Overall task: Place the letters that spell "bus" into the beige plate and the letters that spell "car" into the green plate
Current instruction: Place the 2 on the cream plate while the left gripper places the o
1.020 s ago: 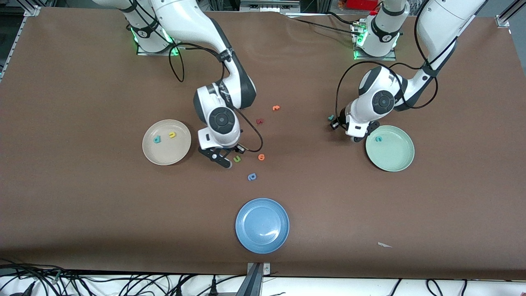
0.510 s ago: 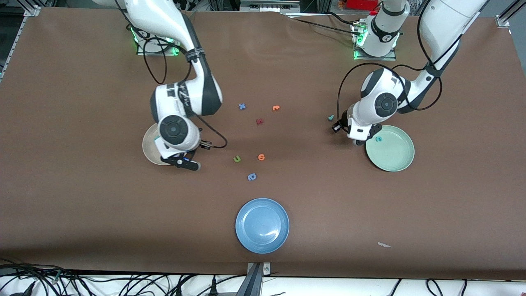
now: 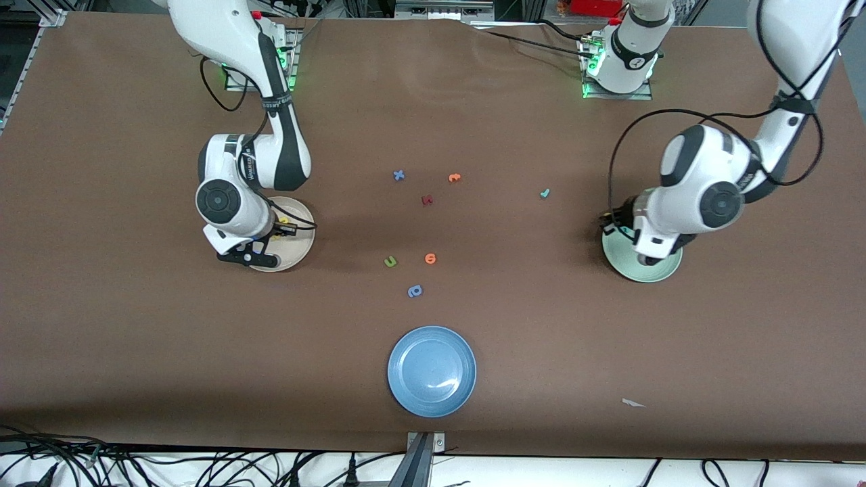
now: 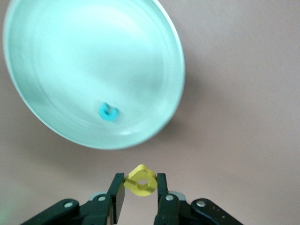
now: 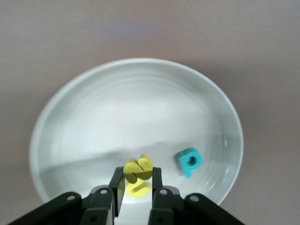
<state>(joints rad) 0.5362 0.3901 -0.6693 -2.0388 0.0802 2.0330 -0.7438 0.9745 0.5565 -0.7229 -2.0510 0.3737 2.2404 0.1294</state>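
My left gripper is going to release the yellow a in the green plate (image 3: pixel 639 226) (image 4: pixel 76 101), next to the teal c.
My right gripper (image 5: pixel 137 171) is shut on the yellow s (image 5: pixel 140 166) and hangs over the beige plate (image 3: pixel 300 245). In that plate (image 5: pixel 84 117) lie the teal b (image 5: pixel 189 161) and the yellow u (image 5: pixel 138 189). My left gripper (image 4: pixel 139 179) is shut on the yellow a (image 4: pixel 146 184), just off the rim of the green plate (image 4: pixel 56 56). The teal c (image 4: pixel 108 112) lies in that plate. In the front view the left hand covers most of the green plate (image 3: pixel 624 264). The teal r (image 3: pixel 544 193) lies on the table between the plates, closer to the green one.
Loose letters lie mid-table: a blue x (image 3: pixel 399 175), an orange one (image 3: pixel 454 178), a dark red one (image 3: pixel 427 200), a green u (image 3: pixel 390 261), an orange one (image 3: pixel 430 258) and a blue p-shape (image 3: pixel 415 291). A blue plate (image 3: pixel 431 370) sits near the front edge.
The right arm has carried the yellow s from beside the green u to over the beige plate. The left arm has swung toward its own end of the table, over the green plate.
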